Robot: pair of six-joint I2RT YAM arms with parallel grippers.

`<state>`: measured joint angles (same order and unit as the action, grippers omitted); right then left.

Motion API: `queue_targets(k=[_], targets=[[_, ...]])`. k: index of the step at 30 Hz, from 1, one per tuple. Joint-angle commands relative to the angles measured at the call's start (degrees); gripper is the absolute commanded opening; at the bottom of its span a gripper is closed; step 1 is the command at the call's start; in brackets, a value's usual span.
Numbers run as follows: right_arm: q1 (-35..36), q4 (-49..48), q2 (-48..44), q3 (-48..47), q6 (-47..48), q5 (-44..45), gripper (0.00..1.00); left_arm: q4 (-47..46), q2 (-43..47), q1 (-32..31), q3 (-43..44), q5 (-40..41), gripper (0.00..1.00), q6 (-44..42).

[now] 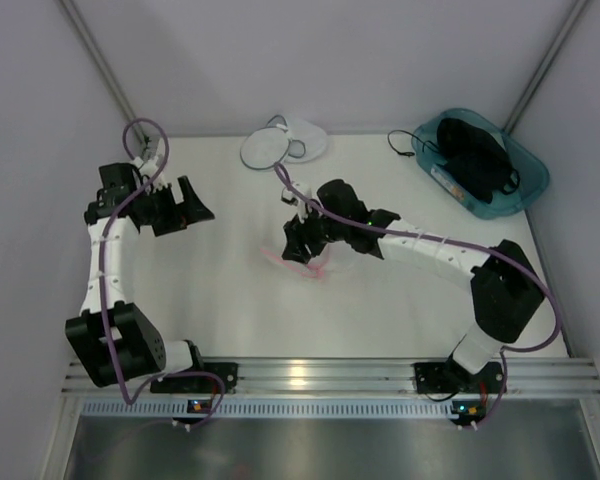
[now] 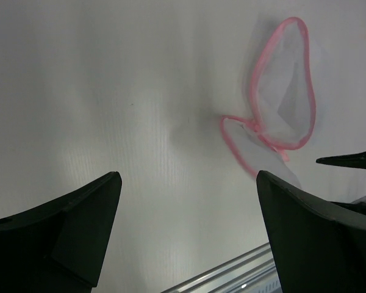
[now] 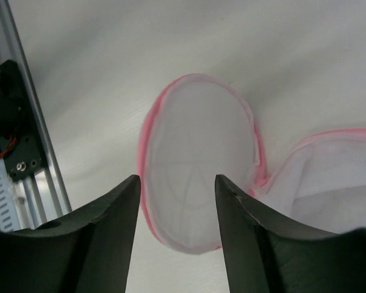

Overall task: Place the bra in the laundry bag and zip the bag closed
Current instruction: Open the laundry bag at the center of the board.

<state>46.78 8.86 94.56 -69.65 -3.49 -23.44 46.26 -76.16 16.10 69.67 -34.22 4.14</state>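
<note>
My left gripper will go to the pink-rimmed bag next. It should then close on the outer edge of the half (image 1: pixel 268 254) (image 2: pixel 231 144) nearest my left gripper.
The laundry bag (image 1: pixel 285 146), white mesh with a thin grey rim, lies open in two round halves at the back of the table. The bra (image 1: pixel 475 155) is a black bundle inside the teal bin at the back right. My right gripper (image 1: pixel 300 236) (image 3: pixel 177 180) hangs open over the table's middle, nothing between its fingers, just above a pink-rimmed mesh bag (image 3: pixel 195 159). My left gripper (image 1: pixel 194 206) (image 2: pixel 189 178) stands wide open and empty at the left, well away from both bags.
The pink-rimmed bag (image 1: pixel 305 262) (image 2: pixel 283 91) lies spread in two halves under the right gripper. The teal bin (image 1: pixel 525 190) sits by the right wall, a black cord (image 1: pixel 405 142) trailing from it. A metal rail (image 1: pixel 330 375) runs along the near edge.
</note>
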Motion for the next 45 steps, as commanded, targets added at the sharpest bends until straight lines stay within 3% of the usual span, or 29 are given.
queue_targets(k=[1,6,8,10,16,19,22,23,29,31,33,34,35,37,38,41,45], targets=[[2.8,1.9,-4.4,-0.4,5.9,-1.2,0.54,-2.0,0.2,0.3,-3.7,-5.8,0.98,1.4],[-1.2,2.7,-4.4,-3.5,4.2,-1.4,0.55,-3.7,-0.1,0.2,-9.2,-9.4,0.96,1.3],[-5.4,2.4,-2.1,-6.3,1.6,-1.4,0.61,-4.2,-0.7,-0.1,-11.5,-9.5,0.95,1.3],[-7.7,4.5,0.9,-12.0,5.4,0.5,0.63,-5.0,-2.5,-0.7,-13.0,-7.6,0.92,1.2],[-12.7,17.7,18.5,-32.5,10.5,1.8,0.65,-6.4,-11.4,-9.8,-13.0,-1.0,0.85,1.7],[-15.0,22.5,25.5,-40.0,10.0,3.1,0.74,-6.6,-16.8,-15.4,-12.1,0.8,0.83,1.7],[-16.1,23.9,29.1,-41.8,10.3,4.1,0.74,-7.1,-22.7,-17.9,-11.9,0.6,0.76,1.4],[-16.0,24.1,30.1,-41.8,10.6,4.2,0.74,-7.7,-24.2,-18.6,-11.8,0.0,0.69,1.4],[-16.1,26.8,32.0,-40.6,10.8,4.2,0.74,-9.0,-30.6,-22.2,-10.3,-2.3,0.58,-0.2],[-16.0,27.2,31.2,-39.0,11.4,3.8,0.72,-10.7,-30.5,-23.0,-10.0,-2.2,0.44,1.0],[-16.0,27.9,30.8,-37.8,12.1,4.1,0.64,-11.2,-30.5,-23.0,-8.5,-1.1,0.31,1.7],[-16.1,28.3,30.2,-37.6,12.8,4.3,0.58,-11.2,-30.4,-23.0,-7.9,0.3,0.09,1.8],[-16.1,28.5,29.9,-37.5,13.0,4.5,0.45,-11.2,-30.4,-22.8,-7.4,0.8,0.0,2.0],[-16.2,29.3,28.5,-37.1,13.2,4.7,0.35,-11.2,-28.9,-21.9,-6.0,2.2,0.0,2.6],[-16.3,29.5,28.0,-37.1,13.2,4.8,0.24,-11.2,-28.2,-21.4,-5.7,3.0,0.0,2.6],[-16.4,29.6,25.7,-36.2,13.2,5.0,0.05,-11.2,-25.2,-19.4,-5.0,6.3,0.0,2.0],[-16.6,30.7,23.1,-34.8,11.8,4.6,0.0,-10.1,-21.2,-17.7,-2.9,14.2,0.0,-3.4]])
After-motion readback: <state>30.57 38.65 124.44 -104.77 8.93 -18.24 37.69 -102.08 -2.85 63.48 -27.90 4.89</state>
